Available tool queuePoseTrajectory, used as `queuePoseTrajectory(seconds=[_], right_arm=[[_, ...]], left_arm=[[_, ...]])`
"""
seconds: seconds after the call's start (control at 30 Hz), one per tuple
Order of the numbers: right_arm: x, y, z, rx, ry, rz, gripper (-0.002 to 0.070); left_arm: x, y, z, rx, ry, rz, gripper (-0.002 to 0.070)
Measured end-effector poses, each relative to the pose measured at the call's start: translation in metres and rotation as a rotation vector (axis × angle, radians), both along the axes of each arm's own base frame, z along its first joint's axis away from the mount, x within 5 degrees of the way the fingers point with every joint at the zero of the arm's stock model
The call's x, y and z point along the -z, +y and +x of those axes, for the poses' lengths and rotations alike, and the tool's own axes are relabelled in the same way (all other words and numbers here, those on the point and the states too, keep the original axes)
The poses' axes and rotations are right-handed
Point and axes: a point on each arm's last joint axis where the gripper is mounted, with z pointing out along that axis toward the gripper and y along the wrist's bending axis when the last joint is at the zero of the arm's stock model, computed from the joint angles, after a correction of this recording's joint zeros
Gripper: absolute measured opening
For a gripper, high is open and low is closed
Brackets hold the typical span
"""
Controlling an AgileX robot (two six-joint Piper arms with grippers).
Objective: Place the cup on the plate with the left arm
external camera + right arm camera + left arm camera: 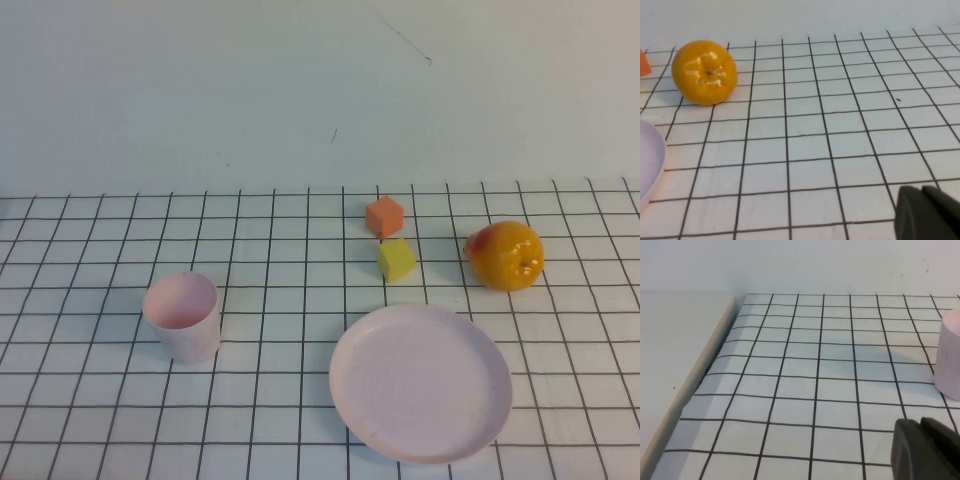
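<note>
Next, my left gripper goes to the pale pink cup's rim [159,281] [951,313] and closes there, on the rim's far side, away from the plate.
The pale pink cup [182,315] stands upright on the gridded table at the left. It also shows at the edge of the left wrist view [949,355]. The round pale pink plate [420,382] lies at the front right, with nothing on it; its rim shows in the right wrist view [650,165]. Neither arm shows in the high view. My left gripper [920,424] is shut and empty, low over the table, short of the cup and apart from it. My right gripper [921,190] is shut and empty, low over the table on the right, away from the plate.
An orange fruit [505,255] sits behind the plate at the right and shows in the right wrist view [704,72]. An orange cube [384,215] and a yellow cube [396,259] lie behind the plate. The table's left edge [700,375] is near the left gripper.
</note>
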Motion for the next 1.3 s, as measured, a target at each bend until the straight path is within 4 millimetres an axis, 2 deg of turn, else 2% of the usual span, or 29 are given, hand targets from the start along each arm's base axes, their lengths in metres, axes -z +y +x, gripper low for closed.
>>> queuePoseTrajectory(seconds=[0.57, 0.83, 1.13, 1.3], right_arm=[[0.000, 0.000, 0.000, 0.000, 0.000, -0.001, -0.0002], [0.000, 0.000, 0.000, 0.000, 0.000, -0.001, -0.0002], [0.000, 0.000, 0.000, 0.000, 0.000, -0.001, -0.0002], [0.000, 0.000, 0.000, 0.000, 0.000, -0.001, -0.0002]], left_arm=[[-0.004, 0.000, 0.001, 0.007, -0.046, 0.030, -0.0003], [-0.023, -0.004, 0.003, 0.048, -0.251, 0.031, -0.0003], [-0.057, -0.013, -0.004, 0.139, -0.638, 0.077, -0.0003], [-0.062, -0.014, -0.006, 0.154, -0.697, 0.081, -0.0003]])
